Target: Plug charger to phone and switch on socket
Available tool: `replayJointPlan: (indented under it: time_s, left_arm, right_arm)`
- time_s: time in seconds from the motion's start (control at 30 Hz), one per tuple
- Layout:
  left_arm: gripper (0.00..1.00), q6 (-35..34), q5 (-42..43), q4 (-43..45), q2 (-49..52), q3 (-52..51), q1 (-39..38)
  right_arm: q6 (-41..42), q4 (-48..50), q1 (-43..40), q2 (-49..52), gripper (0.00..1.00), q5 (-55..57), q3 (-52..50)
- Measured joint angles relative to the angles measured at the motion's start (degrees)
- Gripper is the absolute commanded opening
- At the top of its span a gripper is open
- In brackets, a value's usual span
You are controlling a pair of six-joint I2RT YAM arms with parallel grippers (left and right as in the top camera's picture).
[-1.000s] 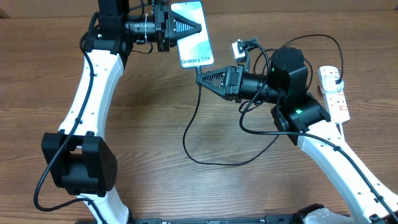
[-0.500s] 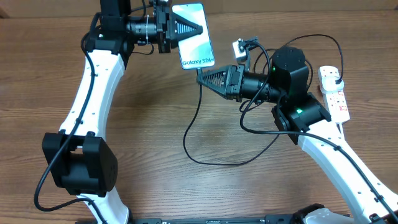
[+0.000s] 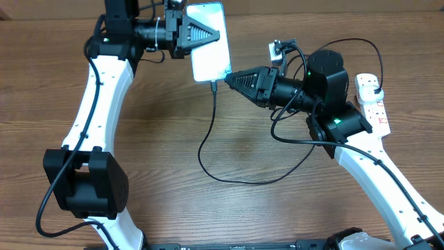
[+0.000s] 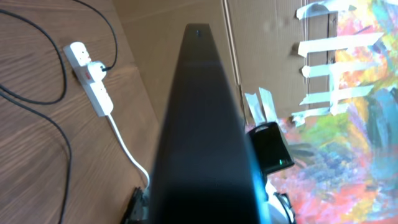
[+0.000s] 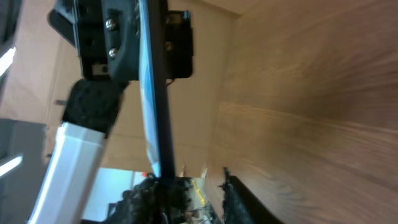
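Observation:
Next, I set the phone with my left gripper on the bare wood (image 3: 186,113) between its arm and the hanging charger cable.
My left gripper (image 3: 199,34) is shut on the phone (image 3: 209,40) and holds it raised and tilted at the back of the table, its pale screen facing up. The left wrist view shows its dark, narrow side edge (image 4: 205,124). My right gripper (image 3: 228,76) is opening by the charger's connector tip, which sits at the phone's lower edge. The right wrist view shows the phone edge-on (image 5: 158,93) running down to my right gripper's jaws (image 5: 189,193). The black charger cable (image 3: 205,142) hangs down, loops over the table and runs to the white socket (image 3: 372,104), where its plug (image 3: 375,89) sits.
The socket also shows in the left wrist view (image 4: 90,74) with its thick white cord (image 4: 130,155). The cable loop (image 3: 257,179) lies on the wooden table (image 3: 159,160) between the arms. A cardboard wall (image 4: 180,37) stands behind the table.
The left gripper tilted the phone and shifted it slightly left, so its text no longer reads. The right gripper moved slightly back and right, leaving the connector at the phone's lower edge.

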Motion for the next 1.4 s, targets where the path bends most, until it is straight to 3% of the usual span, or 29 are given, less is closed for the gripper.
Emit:
replayJointPlan:
  time_s: [0.2, 0.33, 0.63, 0.93, 1.2, 1.4]
  left_arm:
    - [0.04, 10.16, -2.78, -13.42, 0.0, 0.02, 0.44]
    - [0.04, 17.55, -12.59, -27.19, 0.0, -0.04, 0.35]
    - [0.04, 34.91, -32.48, -44.26, 0.0, -0.13, 0.35]
    - [0.04, 43.85, -40.06, -47.12, 5.07, -0.11, 0.35]
    - [0.04, 45.44, -41.57, -44.72, 18.27, -0.11, 0.35]
    - [0.04, 45.77, -42.12, -42.58, 22.58, -0.11, 0.35]
  right_arm:
    - [-3.63, -5.77, -0.74, 0.22, 0.52, 1.95, 0.0]
    - [-6.86, -11.28, -0.9, 0.26, 0.54, 2.99, 0.0]
    - [-13.53, -23.04, -0.9, 0.26, 0.59, 6.1, 0.0]
    - [-18.16, -30.12, -0.9, 0.26, 0.63, 7.78, 0.0]
    - [-20.87, -33.77, -0.9, 0.26, 0.64, 8.85, 0.0]
    - [-21.68, -33.77, -0.9, 0.26, 0.63, 9.14, 0.0]
